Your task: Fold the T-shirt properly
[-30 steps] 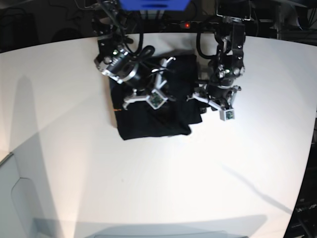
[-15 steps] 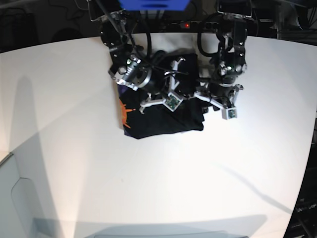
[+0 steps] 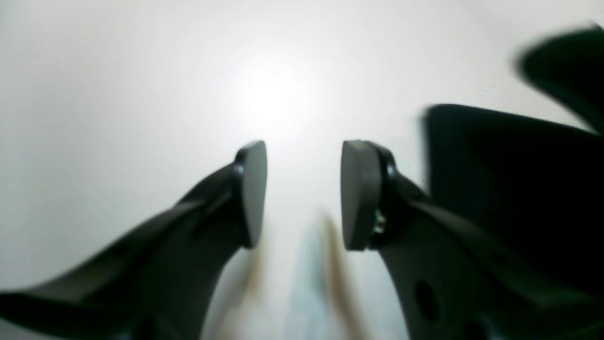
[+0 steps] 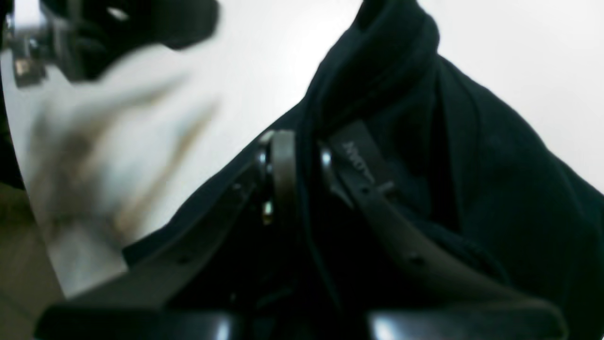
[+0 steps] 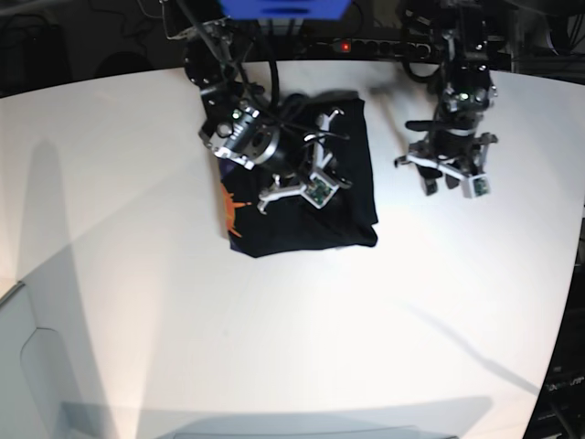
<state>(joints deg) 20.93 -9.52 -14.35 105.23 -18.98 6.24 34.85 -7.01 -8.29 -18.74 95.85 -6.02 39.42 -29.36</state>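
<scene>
The robot's right gripper needs to release the raised fold beside the black T-shirt's edge nearest the left gripper [image 5: 351, 187].
The black T-shirt [image 5: 306, 206] lies folded on the white table [image 5: 292, 347], with an orange print [image 5: 232, 207] showing at its left edge. My right gripper [image 5: 322, 155] sits on top of it. In the right wrist view that gripper [image 4: 306, 160] is shut on a raised fold of the T-shirt's [image 4: 495, 189] black cloth. My left gripper [image 5: 441, 178] hangs over bare table to the right of the shirt. Seen from the left wrist, this gripper [image 3: 304, 189] is open with nothing between its pads, and the T-shirt's [image 3: 509, 189] edge lies just to its right.
The table's curved back edge [image 5: 110, 80] runs behind both arms, with dark cables and equipment [image 5: 393, 41] beyond it. A blue box [image 5: 283, 7] sits at the top centre. A pale grey panel [image 5: 27, 366] fills the lower left corner.
My left arm has swung right, off the shirt's right edge, to bare table. My right arm shifted right earlier, dragging the cloth and uncovering the orange print, then stayed put.
</scene>
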